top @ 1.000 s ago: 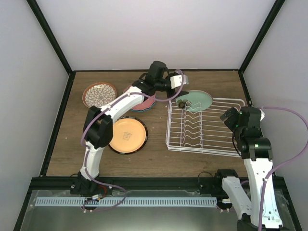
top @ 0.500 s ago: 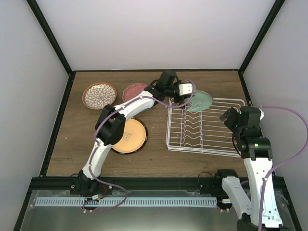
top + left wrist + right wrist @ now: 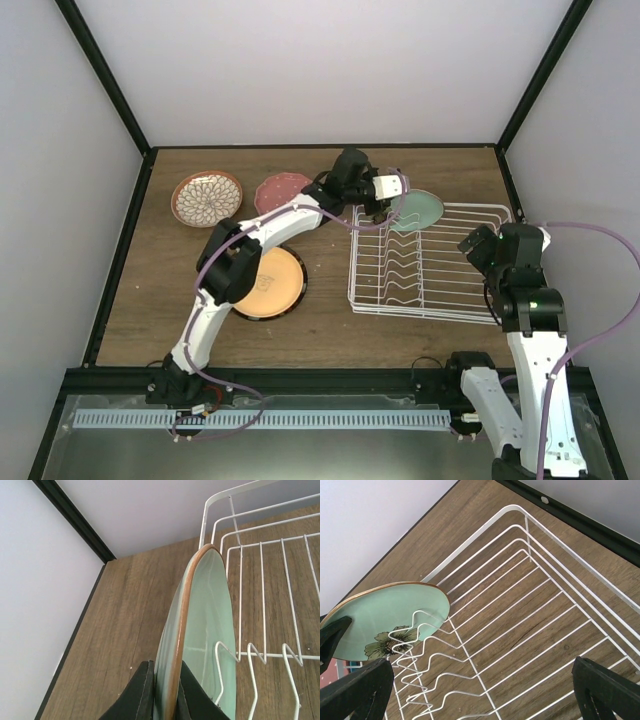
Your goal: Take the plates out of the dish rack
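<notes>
I will let go of the pale green plate with my left gripper on top of the tan dark-rimmed plate (image 3: 261, 278).
A pale green plate (image 3: 417, 210) with a flower stands on edge at the far-left end of the white wire dish rack (image 3: 430, 265). My left gripper (image 3: 382, 208) is shut on its brown rim; in the left wrist view the gripper (image 3: 167, 700) has one black finger on each face of the plate (image 3: 207, 630). My right gripper (image 3: 473, 243) hovers over the rack's right side, open and empty. Through the right wrist camera the gripper (image 3: 480, 700) looks down on the rack (image 3: 476, 675) and the plate (image 3: 385, 612).
Five plates lie on the wooden table left of the rack: a brown-rimmed petal-patterned one (image 3: 206, 197), a red-pink one (image 3: 283, 187) on a blue one, and a tan one on a dark-rimmed one (image 3: 272, 282). Walls enclose the table at the back and sides.
My left arm moved down at the rack's far-left end, and its jaws closed on the green plate's rim. The right arm stayed put.
</notes>
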Available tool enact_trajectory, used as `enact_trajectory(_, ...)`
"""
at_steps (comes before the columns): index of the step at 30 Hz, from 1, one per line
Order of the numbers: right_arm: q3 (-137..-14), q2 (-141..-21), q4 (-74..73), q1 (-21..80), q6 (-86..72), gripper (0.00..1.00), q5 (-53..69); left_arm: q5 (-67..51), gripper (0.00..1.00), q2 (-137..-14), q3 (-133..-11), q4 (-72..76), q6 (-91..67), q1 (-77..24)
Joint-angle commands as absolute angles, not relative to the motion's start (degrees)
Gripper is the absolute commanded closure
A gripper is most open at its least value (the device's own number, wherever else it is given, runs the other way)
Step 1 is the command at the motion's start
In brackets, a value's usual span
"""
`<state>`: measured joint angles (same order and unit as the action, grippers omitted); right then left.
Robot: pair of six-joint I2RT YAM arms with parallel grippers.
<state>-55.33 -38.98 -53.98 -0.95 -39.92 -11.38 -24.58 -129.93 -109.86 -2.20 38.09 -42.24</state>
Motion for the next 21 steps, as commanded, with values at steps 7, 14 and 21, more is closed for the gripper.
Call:
enact_trajectory(7,-55.1,-40.2,-52.7,-1.2,-39.9,0.00,-11.7,-20.1,0.96,-120.8,-108.6,6.0,42.2,-43.0)
enact_trajectory(14,-55.1,-41.1,-52.1,-1.3,-39.9,0.00,-11.6,-19.1,0.96,-117.9,-108.6,9.2,45.5,-43.4)
enact_trajectory(21,-55.3,-41.5,-51.9,-1.2,-40.2,0.00,-11.5,-17.0,0.96,-116.0,-111.4,9.9,42.7,-43.3)
